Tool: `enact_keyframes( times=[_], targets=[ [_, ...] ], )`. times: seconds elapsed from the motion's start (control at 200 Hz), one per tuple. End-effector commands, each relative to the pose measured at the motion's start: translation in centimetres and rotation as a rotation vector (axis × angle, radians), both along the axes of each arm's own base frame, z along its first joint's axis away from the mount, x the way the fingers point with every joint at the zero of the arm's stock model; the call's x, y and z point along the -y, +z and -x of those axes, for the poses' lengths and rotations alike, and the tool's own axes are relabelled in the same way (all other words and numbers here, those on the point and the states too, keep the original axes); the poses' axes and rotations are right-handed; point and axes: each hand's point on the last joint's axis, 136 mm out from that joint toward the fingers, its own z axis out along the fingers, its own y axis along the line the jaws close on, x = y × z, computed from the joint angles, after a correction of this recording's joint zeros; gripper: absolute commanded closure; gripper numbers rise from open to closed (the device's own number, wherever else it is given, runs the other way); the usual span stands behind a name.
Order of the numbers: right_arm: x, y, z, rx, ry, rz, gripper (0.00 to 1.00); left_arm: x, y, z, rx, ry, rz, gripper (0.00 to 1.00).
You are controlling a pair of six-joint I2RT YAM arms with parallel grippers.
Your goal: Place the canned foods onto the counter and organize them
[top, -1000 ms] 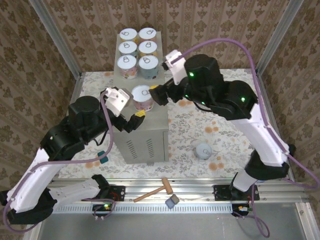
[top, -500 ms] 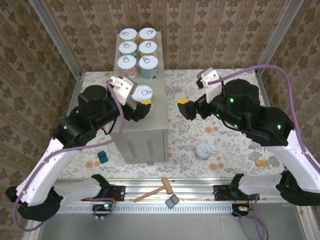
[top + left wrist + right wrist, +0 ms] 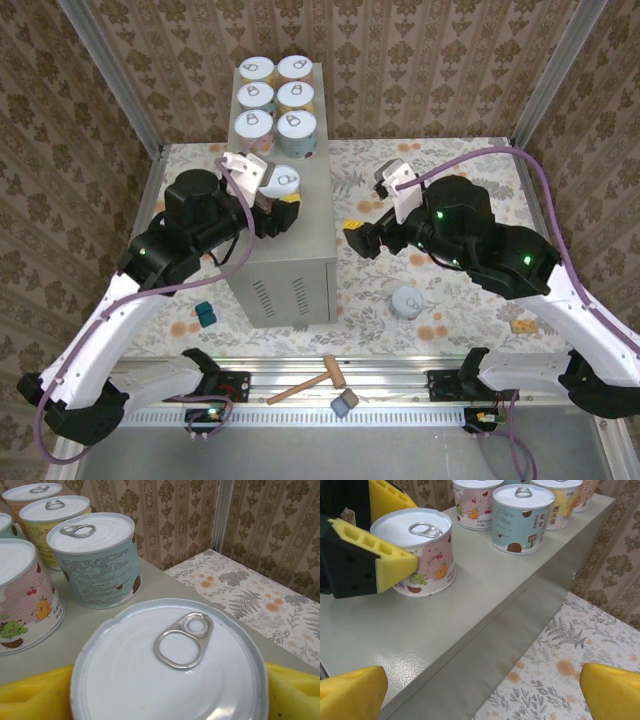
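The pink can is out of line with the row of the other pink can, so next my left gripper grips it again and moves it close to that row's end [image 3: 32, 663].
Six canned foods [image 3: 277, 95] stand in two rows at the far end of the counter [image 3: 300, 240], a tall beige-grey box. A seventh, a pink can [image 3: 284, 179] [image 3: 417, 550], stands upright just in front of them. My left gripper [image 3: 165, 695] is shut on it, one yellow pad [image 3: 390, 562] on each side of it. Just behind it is a teal can [image 3: 95, 560]. One more can [image 3: 407, 300] sits on the floral floor to the right of the counter. My right gripper [image 3: 357, 238] hangs open beside the counter's right edge, holding nothing.
A wooden mallet [image 3: 310, 385] and a grey cube [image 3: 344, 403] lie on the near rail. A small teal block [image 3: 204, 314] lies left of the counter and a tan bit [image 3: 522, 326] at the far right. Patterned walls close in the back and sides.
My right gripper has drawn back from the pink can to the counter's right side. My left gripper has come up to that can and closed its pads on it.
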Motion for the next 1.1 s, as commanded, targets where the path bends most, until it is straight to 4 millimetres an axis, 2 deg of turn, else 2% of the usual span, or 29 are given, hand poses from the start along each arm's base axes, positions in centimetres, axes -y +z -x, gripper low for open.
enact_keyframes(
  times=[0.0,0.23,0.605,0.835,0.965,1.095],
  targets=[
    [-0.7,0.8,0.1,0.035,0.037,-0.037,0.00,-0.9,1.3,0.0,0.030,0.019,0.051,0.20],
    [-1.1,0.2,-0.1,0.041,0.045,-0.042,0.00,-2.5,1.3,-0.9,0.041,0.058,0.051,0.24],
    [-1.4,-0.4,-0.7,0.055,0.034,-0.033,0.00,-3.4,0.9,-3.9,0.025,0.090,0.061,0.25],
    [-1.5,-0.6,-1.0,0.056,0.026,-0.035,0.00,-3.6,1.1,-4.5,0.020,0.094,0.069,0.24],
    [-1.4,-0.7,-1.2,0.049,0.020,-0.037,0.00,-3.8,1.1,-4.3,0.019,0.095,0.066,0.19],
    [-1.4,-0.8,-1.3,0.042,0.015,-0.042,0.00,-3.8,0.8,-4.0,0.011,0.089,0.061,0.09]
  ],
)
